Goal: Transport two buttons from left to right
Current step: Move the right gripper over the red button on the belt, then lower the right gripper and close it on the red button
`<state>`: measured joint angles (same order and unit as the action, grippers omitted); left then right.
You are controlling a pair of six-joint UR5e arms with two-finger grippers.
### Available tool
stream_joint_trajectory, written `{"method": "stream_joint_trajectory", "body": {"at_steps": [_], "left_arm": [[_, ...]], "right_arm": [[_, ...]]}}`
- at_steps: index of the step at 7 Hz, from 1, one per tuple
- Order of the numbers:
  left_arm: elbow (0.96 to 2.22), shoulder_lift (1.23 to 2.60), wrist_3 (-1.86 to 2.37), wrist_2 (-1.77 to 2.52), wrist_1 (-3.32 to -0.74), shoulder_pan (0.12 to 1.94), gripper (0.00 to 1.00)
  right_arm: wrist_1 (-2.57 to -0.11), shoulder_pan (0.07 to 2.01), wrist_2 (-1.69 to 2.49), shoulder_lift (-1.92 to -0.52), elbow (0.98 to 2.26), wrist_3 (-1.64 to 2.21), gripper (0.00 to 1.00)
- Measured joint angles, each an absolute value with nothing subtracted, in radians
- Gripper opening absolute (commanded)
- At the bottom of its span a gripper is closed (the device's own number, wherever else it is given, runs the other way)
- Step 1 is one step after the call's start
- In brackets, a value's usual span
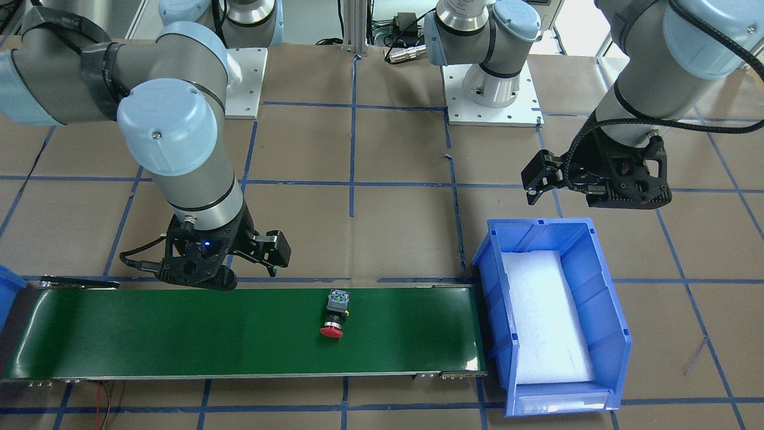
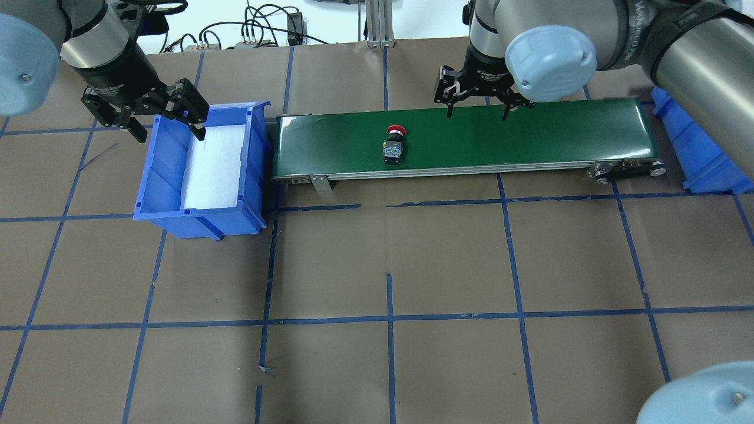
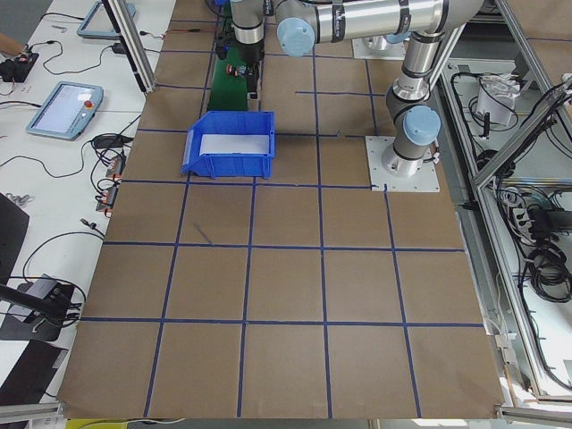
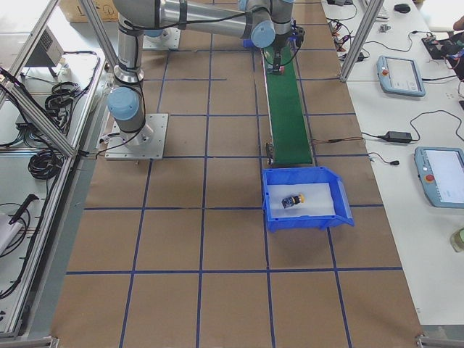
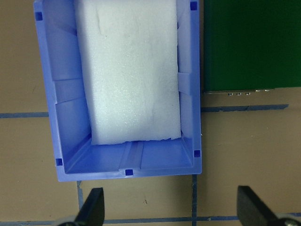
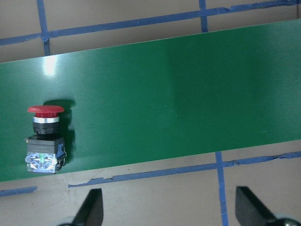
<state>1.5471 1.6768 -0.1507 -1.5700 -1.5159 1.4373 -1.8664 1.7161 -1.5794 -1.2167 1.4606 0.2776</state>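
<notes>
The robot's right gripper will next close on the grey block (image 1: 337, 304) (image 6: 46, 147) of the red-capped button, at the end opposite the button's red cap.
The red-capped button (image 1: 332, 316) (image 2: 393, 144) (image 6: 44, 139) lies on its side on the green conveyor belt (image 2: 530, 135), near its middle. A yellow-capped button (image 4: 292, 200) lies on the foam in the blue bin (image 4: 308, 221) at the belt's right end. My right gripper (image 2: 476, 112) (image 1: 277, 251) (image 6: 169, 209) hangs open and empty over the belt's far edge, a little to the right of the red button. My left gripper (image 2: 171, 123) (image 1: 531, 185) (image 5: 171, 212) is open and empty above the far rim of the left blue bin (image 2: 168, 176) (image 5: 66, 117).
The left bin (image 1: 495, 286) holds only a white foam pad (image 1: 546, 316). The belt (image 1: 179, 334) runs between the two bins. Brown paper with blue tape lines covers the table (image 2: 389, 259). The arm bases (image 1: 492, 89) stand on white plates.
</notes>
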Motion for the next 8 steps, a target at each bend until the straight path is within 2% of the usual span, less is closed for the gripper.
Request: {"method": "stream_joint_trajectory", "body": {"at_steps": [8], "left_arm": [[1.551,1.675,-0.152,-1.574,-1.522,1.437,1.00]], "right_arm": [[-2.000,1.766,-1.582,-1.076,1.446,0.479,0.99]]}}
